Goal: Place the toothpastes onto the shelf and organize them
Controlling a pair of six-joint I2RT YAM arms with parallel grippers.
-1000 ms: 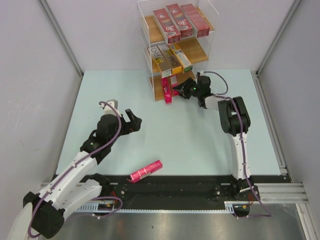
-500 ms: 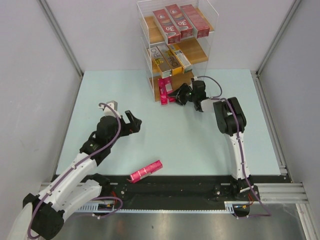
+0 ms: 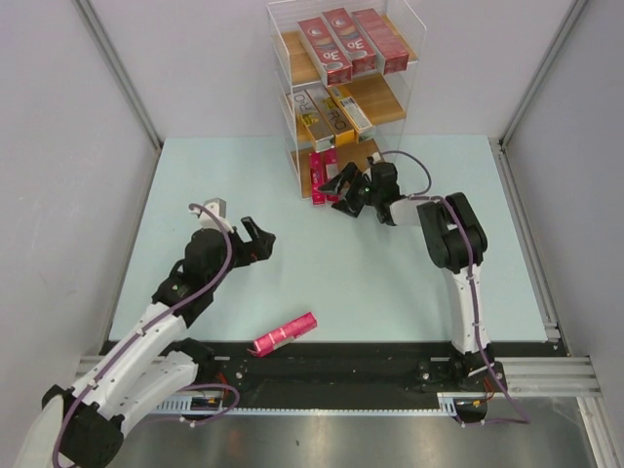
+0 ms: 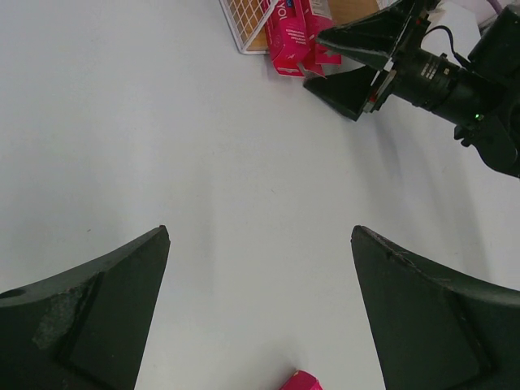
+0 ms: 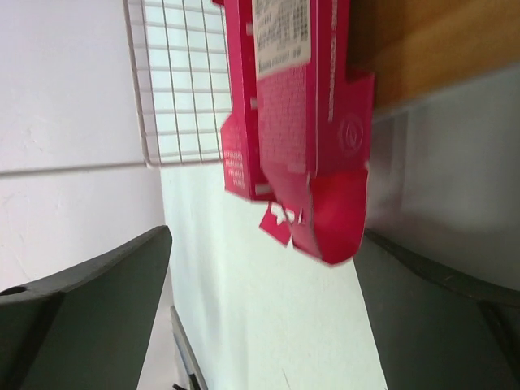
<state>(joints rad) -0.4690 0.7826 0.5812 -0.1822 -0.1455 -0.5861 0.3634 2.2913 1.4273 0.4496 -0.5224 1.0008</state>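
Note:
Next, I move my left gripper to the loose pink carton beside the black rail and close it near the far end of that carton (image 3: 303,325) (image 4: 301,384).
The shelf (image 3: 385,97) stands at the table's far edge. Dark red toothpastes (image 3: 349,44) lie on its top tier and orange and silver ones (image 3: 330,115) on the middle tier. Two pink toothpastes (image 3: 323,175) lie side by side on the bottom board, their near ends sticking out. My right gripper (image 3: 338,190) is open just in front of them; in the right wrist view the gripper (image 5: 260,236) holds nothing and one pink carton (image 5: 292,89) shows a torn end flap. Another pink carton (image 3: 285,333) lies near the table's front edge. My left gripper (image 3: 261,234) hangs open and empty above the table.
A white wire grid (image 5: 183,81) borders the shelf's bottom tier on its left. Grey walls close in the table on three sides. A black rail (image 3: 341,366) runs along the near edge. The loose carton's tip (image 4: 301,380) shows under my left gripper (image 4: 260,236).
My right gripper carried a pink carton left onto the bottom tier, opened and let it go beside the other pink one. The left arm drifted slightly toward the near edge.

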